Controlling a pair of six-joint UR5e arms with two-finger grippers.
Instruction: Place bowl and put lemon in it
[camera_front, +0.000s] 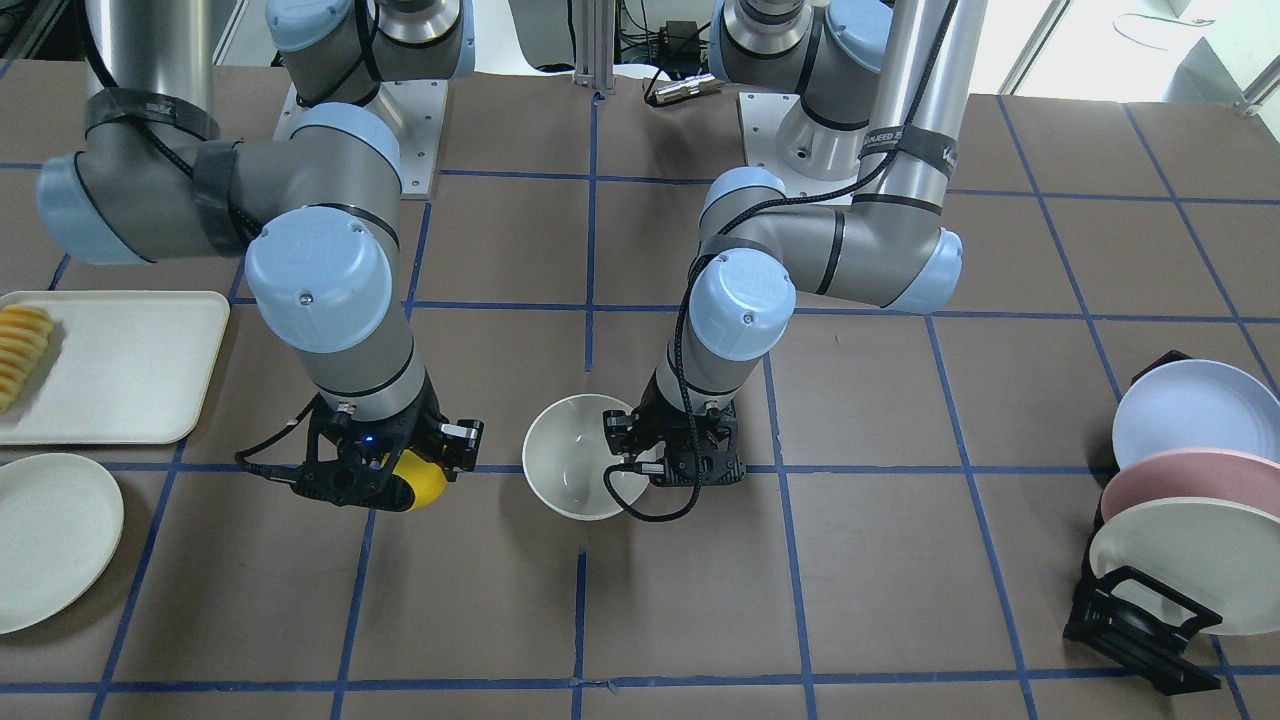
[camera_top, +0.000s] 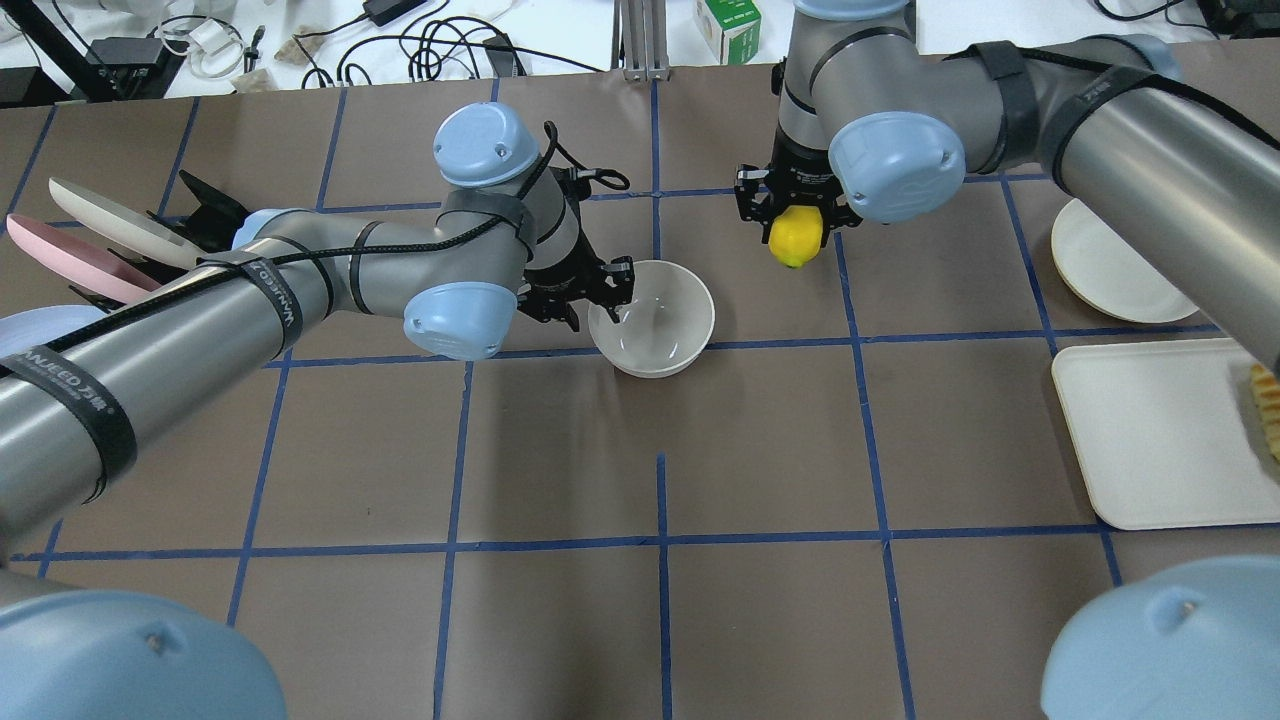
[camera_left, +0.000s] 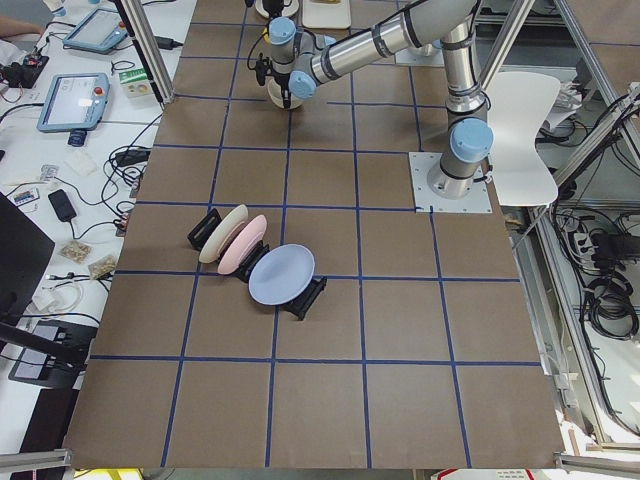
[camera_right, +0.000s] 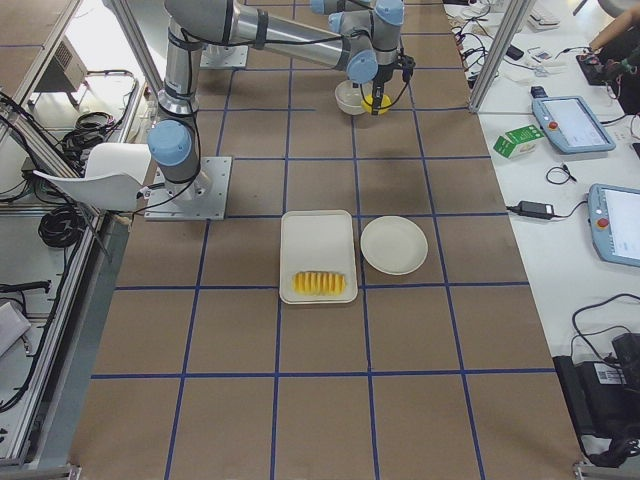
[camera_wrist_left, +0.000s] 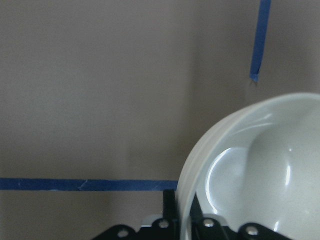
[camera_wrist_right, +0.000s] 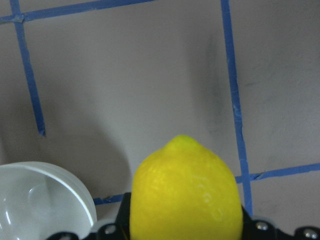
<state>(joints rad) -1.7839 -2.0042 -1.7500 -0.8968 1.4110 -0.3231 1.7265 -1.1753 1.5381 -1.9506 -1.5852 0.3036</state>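
Next, my right gripper lets go of the yellow lemon on the inside bottom of the off-white bowl (camera_front: 595, 470) (camera_wrist_right: 24, 221), near the bowl's middle.
The off-white bowl (camera_front: 565, 460) is at the table's middle, also in the overhead view (camera_top: 655, 325). My left gripper (camera_front: 630, 462) is shut on its rim at the side nearest my left arm; the left wrist view shows the rim (camera_wrist_left: 200, 160) pinched between the fingers. The bowl looks slightly tilted; I cannot tell whether it rests on the table. My right gripper (camera_front: 408, 482) is shut on the yellow lemon (camera_front: 425, 482), held above the table a short way from the bowl. The right wrist view shows the lemon (camera_wrist_right: 185, 190) with the bowl (camera_wrist_right: 40, 200) to its lower left.
A black rack with blue, pink and cream plates (camera_front: 1190, 500) stands at my far left. A white tray (camera_front: 130, 365) with a ridged bread roll (camera_front: 20, 350) and a flat white plate (camera_front: 50, 540) lie at my far right. Blue tape lines cross the brown table.
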